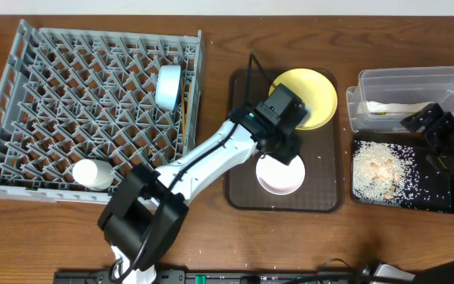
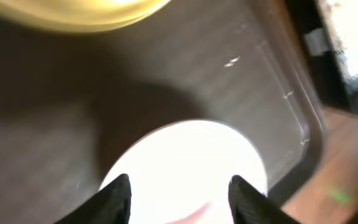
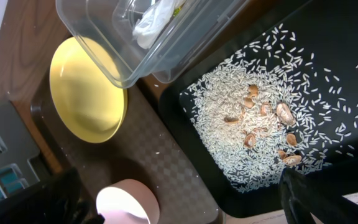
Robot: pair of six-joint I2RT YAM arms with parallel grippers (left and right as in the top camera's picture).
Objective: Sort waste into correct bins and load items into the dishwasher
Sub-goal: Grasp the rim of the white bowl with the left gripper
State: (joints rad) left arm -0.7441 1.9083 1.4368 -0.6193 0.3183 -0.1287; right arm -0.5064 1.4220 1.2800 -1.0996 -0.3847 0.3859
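My left gripper will shift over and pinch the bowl's rim on the dish rack's side [image 1: 257, 171], because the small white bowl spreads wider than its open fingers.
My left gripper [image 2: 179, 183] is open, its jaws just above the small white bowl [image 2: 185, 168]. The bowl [image 1: 280, 175] stands on the dark brown serving tray [image 1: 243, 189] in front of the yellow plate [image 1: 310, 95]. My right gripper [image 1: 426, 126] is open and empty [image 3: 179, 202], hovering at the near edge of the clear tub [image 1: 369, 83], over the black tray [image 1: 440, 197]. The tub holds the white paper piece [image 3: 157, 18]. Rice scraps [image 3: 260, 118] lie heaped on the black tray. The grey dish rack [image 1: 22, 95] holds the light blue bowl [image 1: 168, 85] and the white cup [image 1: 93, 173].
A thin wooden stick [image 1: 186, 102] leans at the rack's right wall. My left arm [image 1: 203, 162] stretches across the gap between rack and serving tray. Bare wooden table [image 1: 211, 237] lies in front. The yellow plate also shows in the right wrist view [image 3: 86, 90].
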